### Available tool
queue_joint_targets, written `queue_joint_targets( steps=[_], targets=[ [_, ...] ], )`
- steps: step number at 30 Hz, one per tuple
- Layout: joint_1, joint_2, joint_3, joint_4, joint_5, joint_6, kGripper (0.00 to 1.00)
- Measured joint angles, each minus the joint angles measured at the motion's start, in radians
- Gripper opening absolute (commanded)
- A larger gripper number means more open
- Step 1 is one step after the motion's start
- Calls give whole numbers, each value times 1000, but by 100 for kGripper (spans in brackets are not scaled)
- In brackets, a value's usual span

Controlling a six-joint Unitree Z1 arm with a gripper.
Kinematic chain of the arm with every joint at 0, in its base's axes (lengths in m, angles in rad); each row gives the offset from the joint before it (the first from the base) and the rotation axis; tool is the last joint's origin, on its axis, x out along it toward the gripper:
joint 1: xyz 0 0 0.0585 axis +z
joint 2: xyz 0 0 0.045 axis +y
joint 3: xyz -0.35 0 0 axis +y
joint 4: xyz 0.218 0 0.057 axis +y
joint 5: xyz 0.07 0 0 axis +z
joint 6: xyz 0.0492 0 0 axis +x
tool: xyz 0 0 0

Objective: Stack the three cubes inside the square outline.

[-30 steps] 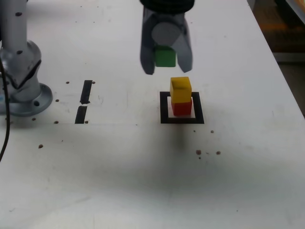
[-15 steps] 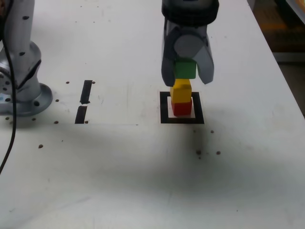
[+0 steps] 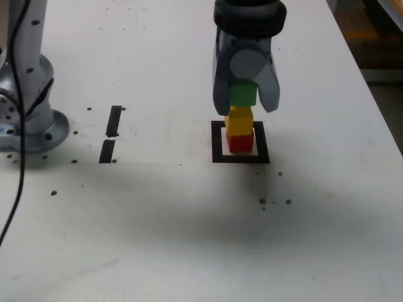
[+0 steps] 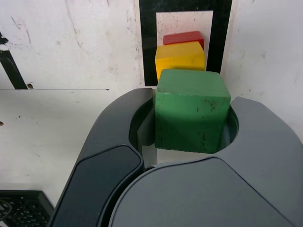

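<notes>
The robot's gripper will release the green cube, now still held a little above the yellow cube, on top of the yellow cube (image 3: 244, 102) (image 4: 191, 97), completing the stack above the red cube.
In the exterior view a red cube (image 3: 240, 143) sits inside the square outline (image 3: 217, 143) with a yellow cube (image 3: 239, 121) on top of it. My gripper (image 3: 245, 100) hangs right over the pair, shut on the green cube (image 3: 242, 94). That green cube sits at the yellow cube's top; I cannot tell if they touch. The wrist view shows the green cube (image 4: 191, 110) pinched between both dark fingers, with the yellow cube (image 4: 180, 54), the red cube (image 4: 183, 37) and the outline (image 4: 147, 42) just beyond it.
The arm's grey base (image 3: 25, 94) stands at the exterior view's left. Two short black tape strips (image 3: 111, 133) lie between the base and the outline. Small dark specks (image 3: 274, 202) dot the white table (image 3: 189, 239), whose right edge runs along the exterior view's right.
My gripper has carried the green cube toward the exterior view's right and down, from beside the stack to directly over the yellow cube.
</notes>
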Motion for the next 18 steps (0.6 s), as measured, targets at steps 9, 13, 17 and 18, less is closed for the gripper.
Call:
queue_joint_targets(
  steps=[9,13,17,18],
  targets=[
    [11,5,44,-54,-12,14,32],
    [15,6,54,-57,-13,16,33],
    [19,6,68,-65,-12,18,36],
    [20,6,71,-68,-11,18,37]
  ],
)
